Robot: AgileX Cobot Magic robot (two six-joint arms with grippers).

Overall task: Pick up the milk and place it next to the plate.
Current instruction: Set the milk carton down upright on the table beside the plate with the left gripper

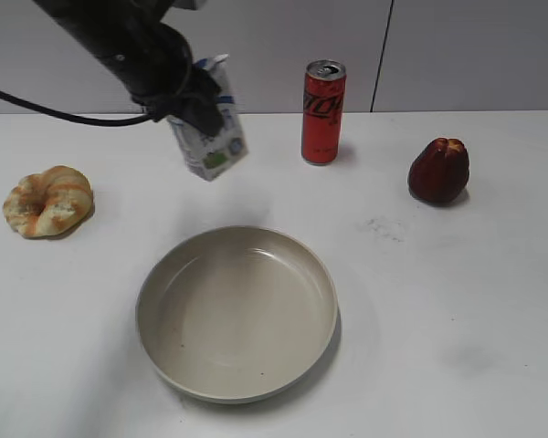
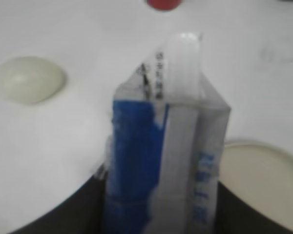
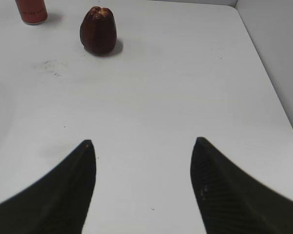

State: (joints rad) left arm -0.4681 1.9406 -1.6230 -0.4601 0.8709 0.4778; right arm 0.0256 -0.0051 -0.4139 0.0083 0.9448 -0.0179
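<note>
The milk, now hanging tilted behind the plate, will leave my left gripper close beside the plate, on the dark red fruit's side (image 1: 367,308).
My left gripper (image 1: 194,102) is shut on the milk (image 1: 212,137), a small white carton with blue lettering and a green patch at its base. It hangs tilted in the air behind the plate (image 1: 237,311), a wide beige dish near the table's front. In the left wrist view the milk (image 2: 166,156) fills the middle between the dark jaws (image 2: 161,214), and the plate's rim (image 2: 263,165) shows at the right. My right gripper (image 3: 141,146) is open and empty over bare table; it is out of the exterior view.
A tall red soda can (image 1: 322,111) stands at the back, right of the milk. A dark red fruit (image 1: 438,171) sits at the right and also shows in the right wrist view (image 3: 98,30). A bread ring (image 1: 47,201) lies at the left.
</note>
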